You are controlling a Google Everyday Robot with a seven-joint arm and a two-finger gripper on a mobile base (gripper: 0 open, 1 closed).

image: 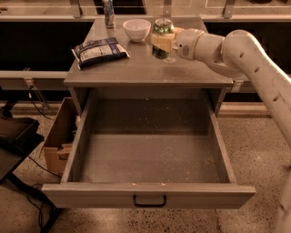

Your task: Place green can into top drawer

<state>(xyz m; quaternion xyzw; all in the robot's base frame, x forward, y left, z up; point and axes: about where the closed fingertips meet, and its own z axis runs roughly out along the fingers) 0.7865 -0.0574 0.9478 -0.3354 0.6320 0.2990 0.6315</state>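
Observation:
My gripper is going to set the green can, now held just above the cabinet top, down near the back middle of the bare drawer's bottom [146, 142].
The green can [162, 28], mottled dark green with a silver top, is at the back right of the cabinet top [136, 70], held just above it. My gripper [162, 43] reaches in from the right and is shut on the can's middle, with pale fingers [158, 42] across its front. The white arm [236, 50] extends to the right edge. The top drawer [150, 193] is pulled wide open below the cabinet top. Its speckled floor is bare and a dark handle [149, 200] sits on the front panel.
On the cabinet top are a white bowl [137, 28] left of the can, a dark snack bag [99, 50] at the left, and a slim blue-white can [108, 12] at the back. A cardboard box [59, 136] and a dark stand [16, 136] are on the floor at left.

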